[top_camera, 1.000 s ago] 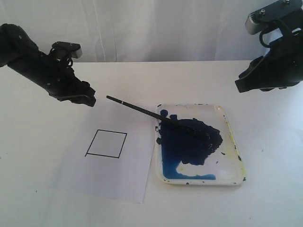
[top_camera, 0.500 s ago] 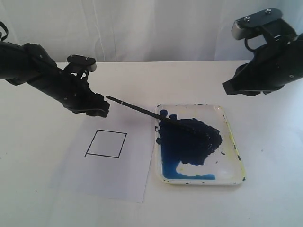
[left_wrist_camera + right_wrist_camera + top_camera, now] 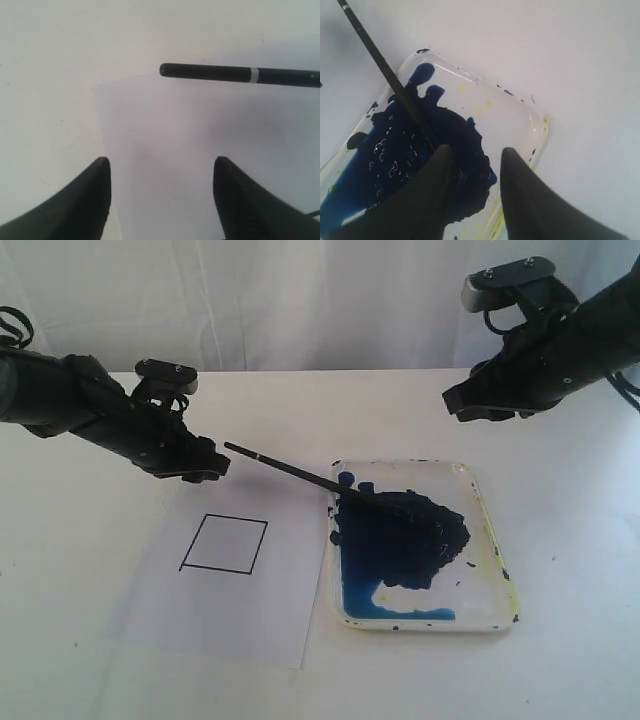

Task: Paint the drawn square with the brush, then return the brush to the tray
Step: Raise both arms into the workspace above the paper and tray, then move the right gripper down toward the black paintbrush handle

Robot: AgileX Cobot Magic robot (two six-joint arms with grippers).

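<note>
I should close my right gripper on the brush's handle [image 3: 294,471] [image 3: 371,46], between the silver part of the brush and the rim of the tray.
The brush [image 3: 300,472] is a thin black stick lying slanted, its tip in the dark blue paint of the white tray [image 3: 489,540] and its handle end sticking out over the paper. The drawn square [image 3: 225,544] on the white sheet is blank inside. My left gripper [image 3: 207,472] hovers just left of the handle end, open with nothing between its fingers; the left wrist view shows the brush handle [image 3: 235,74] ahead of the left gripper [image 3: 160,162]. My right gripper [image 3: 455,403] hangs above and behind the tray, open and empty; in its wrist view the right gripper [image 3: 476,151] looks down on the tray [image 3: 512,112] and the brush [image 3: 385,70].
The white paper sheet [image 3: 250,625] lies left of the tray on the white table [image 3: 80,640]. A white curtain [image 3: 320,300] closes off the back. Yellowish stains [image 3: 510,590] mark the tray's right rim.
The left arm has reached rightward toward the brush's handle end. The right arm has swung left and lower toward the tray. Brush, tray and paper have not moved.
</note>
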